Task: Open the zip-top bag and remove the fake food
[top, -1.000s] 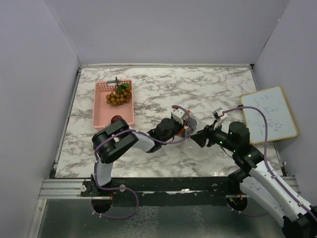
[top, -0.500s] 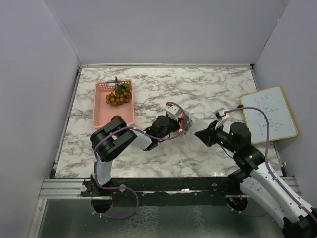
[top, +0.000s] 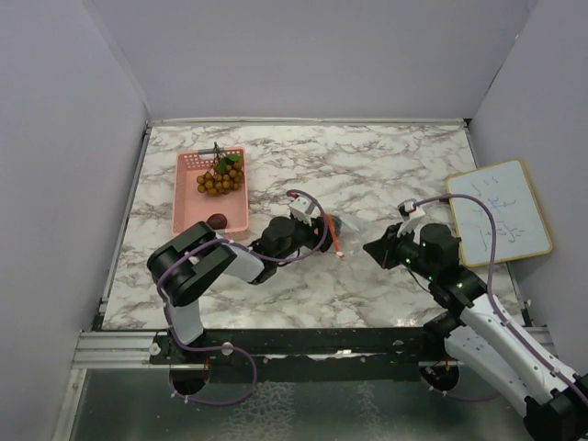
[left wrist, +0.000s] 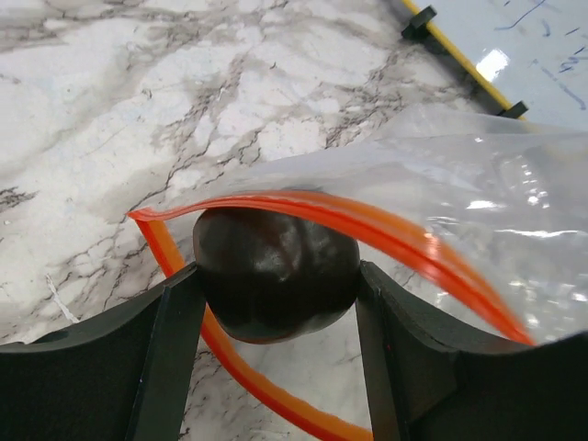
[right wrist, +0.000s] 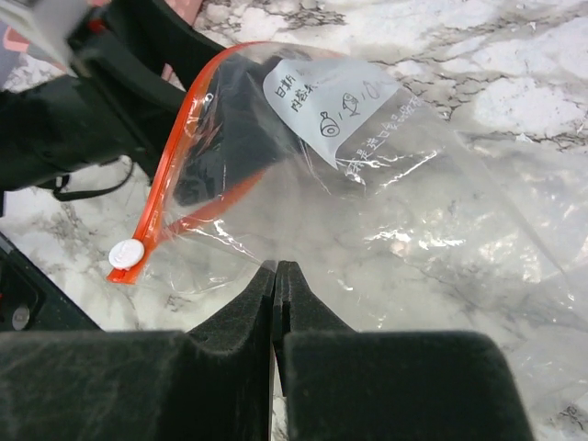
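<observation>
I should let go of the dark maroon round fruit with my left gripper in the pink basket (top: 192, 216) next to the other dark round fruit.
The clear zip-top bag (top: 354, 223) lies on the marble between my two grippers, its orange-red zip mouth (left wrist: 276, 204) gaping open. My left gripper (left wrist: 276, 280) is shut on a dark maroon round fruit (left wrist: 276, 271) right at the bag's mouth; the top view shows this gripper (top: 328, 230) too. My right gripper (right wrist: 276, 266) is shut, pinching the bag's plastic (right wrist: 367, 193) at its near side, and it also shows in the top view (top: 373, 248). The golden-brown grape bunch (top: 220, 179) and another dark round fruit (top: 218, 220) lie in the pink basket (top: 188, 197).
A small whiteboard with a yellow frame (top: 501, 213) lies at the right edge of the table and also shows in the left wrist view (left wrist: 514, 46). Grey walls close in the table on three sides. The bag carries a white label (right wrist: 331, 106) and a white zip slider (right wrist: 127, 254).
My left gripper has drawn back to the left, away from the right gripper, with the dark fruit in it. The right gripper has shifted only slightly and stays on the bag.
</observation>
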Robot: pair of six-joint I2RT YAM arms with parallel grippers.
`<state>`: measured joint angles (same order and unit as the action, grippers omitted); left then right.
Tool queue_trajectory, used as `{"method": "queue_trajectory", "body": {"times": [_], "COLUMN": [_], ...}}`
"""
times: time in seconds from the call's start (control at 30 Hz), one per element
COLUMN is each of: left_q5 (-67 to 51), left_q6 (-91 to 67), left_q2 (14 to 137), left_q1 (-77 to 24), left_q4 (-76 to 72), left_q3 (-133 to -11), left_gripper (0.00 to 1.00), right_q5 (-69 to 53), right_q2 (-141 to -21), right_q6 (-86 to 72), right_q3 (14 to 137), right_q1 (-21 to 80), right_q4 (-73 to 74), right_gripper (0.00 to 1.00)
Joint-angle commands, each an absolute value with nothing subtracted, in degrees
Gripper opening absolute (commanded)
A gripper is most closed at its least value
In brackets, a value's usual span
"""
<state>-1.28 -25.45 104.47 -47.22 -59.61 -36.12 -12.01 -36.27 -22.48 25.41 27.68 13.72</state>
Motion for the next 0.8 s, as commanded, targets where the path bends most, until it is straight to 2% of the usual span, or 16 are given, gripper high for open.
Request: {"method": "queue_trajectory", "body": {"times": [0.0, 0.2, 0.33, 0.6, 0.77], "left_q5": [-4.37, -3.61, 1.73, 24.01, 35.33], "left_q6": [-26.3, -26.12, -22.1, -18.6, -18.1], "left_q2": [98.54, 91.23, 84.6, 70.69, 67.38], "left_q1": [-46.76, -46.89, -46.4, -43.17, -37.67], "left_q4": [-62.35, -61.62, -51.41, -28.88, -17.6], "left_q3": [-34.44, -28.11, -27.97, -28.89, -31.61], "left_gripper": [0.5, 0.49, 0.49, 0.49, 0.49], "right_q5": [-8.47, -7.37, -3.41, -4.16, -6.36], "right_q2": [-38.51, -40.94, -43.09, -49.16, -48.51], "right_q6": [-24.63, -25.94, -23.33, -23.82, -24.43], "right_q3": [25.58, 24.43, 26.44, 28.81, 27.26], "right_q1": [27.55, 27.57, 27.59, 27.5, 27.51], "right_q4": [11.79, 8.8, 10.71, 11.21, 9.15], "right_gripper": [0.01, 0.02, 0.01, 0.01, 0.01]}}
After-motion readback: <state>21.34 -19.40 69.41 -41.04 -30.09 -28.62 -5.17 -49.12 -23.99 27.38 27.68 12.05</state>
